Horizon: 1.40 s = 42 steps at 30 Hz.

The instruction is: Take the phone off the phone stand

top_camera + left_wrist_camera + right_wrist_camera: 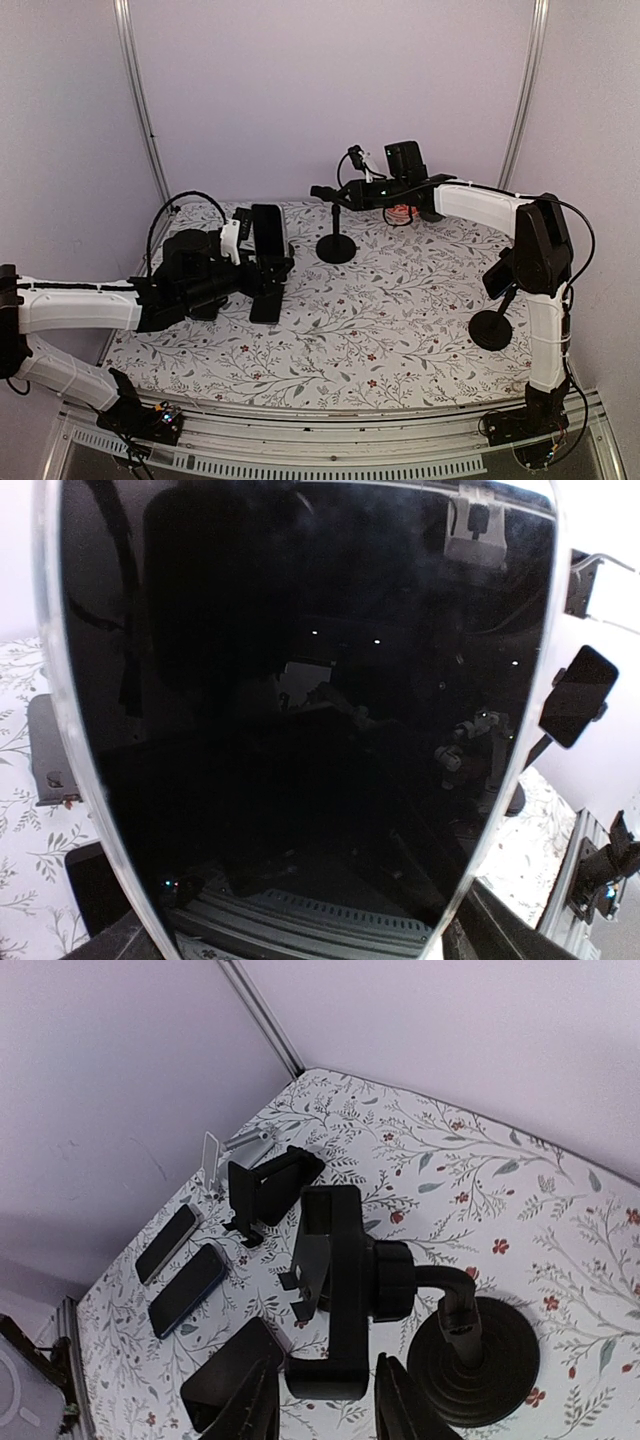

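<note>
Next, I set the black phone down with my left gripper on the table (330, 299) in front of the round base of the empty phone stand.
My left gripper (257, 264) is shut on a black phone (270, 232) and holds it upright above the table's left side. The phone's dark screen (300, 720) fills most of the left wrist view, and the fingers show at its lower edges. The black phone stand (336, 246) stands at mid-table on a round base. Its clamp head (335, 1280) is empty. My right gripper (325, 192) is open, its fingers (250, 1400) on either side of the clamp's lower end with a small gap on each side.
A second stand (490, 328) carrying a phone (578, 695) stands at the right by my right arm. Two phones (168, 1243) lie flat at the table's left edge, near another black holder (265, 1185) and a silver stand (240, 1145). A flat black object (265, 300) lies under the held phone.
</note>
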### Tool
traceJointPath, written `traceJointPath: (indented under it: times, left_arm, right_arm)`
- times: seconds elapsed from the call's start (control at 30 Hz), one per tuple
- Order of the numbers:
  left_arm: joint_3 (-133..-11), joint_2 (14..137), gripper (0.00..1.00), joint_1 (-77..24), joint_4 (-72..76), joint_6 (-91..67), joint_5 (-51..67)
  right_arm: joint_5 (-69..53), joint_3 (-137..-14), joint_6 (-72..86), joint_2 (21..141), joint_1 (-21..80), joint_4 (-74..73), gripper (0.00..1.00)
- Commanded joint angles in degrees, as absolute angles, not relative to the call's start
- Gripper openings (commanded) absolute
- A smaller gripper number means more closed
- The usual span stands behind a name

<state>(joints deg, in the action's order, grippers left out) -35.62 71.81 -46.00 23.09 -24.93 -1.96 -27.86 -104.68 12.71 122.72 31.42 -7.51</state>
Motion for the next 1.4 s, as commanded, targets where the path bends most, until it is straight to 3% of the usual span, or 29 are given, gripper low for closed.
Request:
traceJointPath:
  times: [0.0,0.37,0.43,0.57,0.87,1.37]
  left_arm:
    - [-37.4,72.4,0.32,-45.2,25.2,-25.1,-1.8]
    - [-43.9,77.5,0.30,-47.1,16.4,-26.6,-5.8]
    - [-45.8,78.9,0.30,-47.8,14.0,-27.4,-6.6]
    - [-50.2,82.0,0.30,-48.9,8.0,-30.1,-8.2]
    - [-60.8,90.9,0.30,-51.3,-4.8,-36.0,-7.9]
    - [-80.3,110.7,0.35,-53.5,-20.9,-43.1,-6.0]
  right_arm:
    - [-29.0,-106.7,12.4,120.8,31.2,-4.6,0.40]
    - [-28.7,-104.7,12.4,115.1,31.2,-5.2,0.72]
    - [-28.1,-103.3,12.2,113.3,31.2,-5.2,0.82]
    - [-26.9,-100.2,11.5,109.4,31.2,-5.2,0.90]
    - [-24.4,-89.8,10.0,98.7,30.7,-4.6,1.00]
    - [-22.4,-68.5,9.8,78.5,29.9,-2.6,0.99]
